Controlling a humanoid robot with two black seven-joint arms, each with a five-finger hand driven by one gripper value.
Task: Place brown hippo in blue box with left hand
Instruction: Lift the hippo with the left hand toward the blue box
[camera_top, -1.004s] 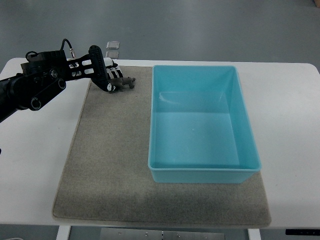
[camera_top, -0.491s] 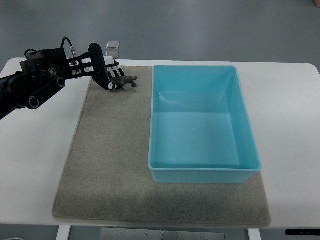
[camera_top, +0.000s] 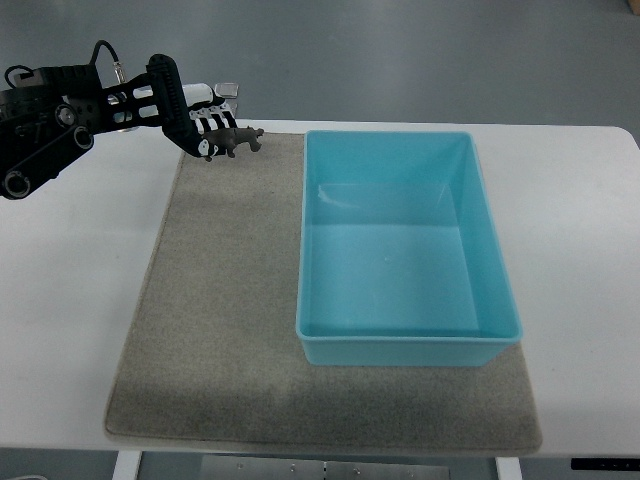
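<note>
The robot's left gripper will release the brown hippo inside the blue box (camera_top: 408, 210), close to the middle of the box's far side.
A small brown hippo (camera_top: 238, 139) hangs in the fingers of my left hand (camera_top: 208, 132), lifted above the far left corner of the grey mat (camera_top: 225, 310). The black arm comes in from the upper left edge. The hand is shut on the hippo, whose head sticks out to the right. The empty blue box (camera_top: 403, 250) stands on the mat's right part, its near left wall a short way right of the hippo. No right hand shows.
The mat lies on a white table (camera_top: 70, 300). Two small clear pieces (camera_top: 228, 90) sit beyond the table's far edge, behind the hand. The mat's left half is bare.
The left hand has risen and drawn back toward the upper left, carrying the hippo up off the mat.
</note>
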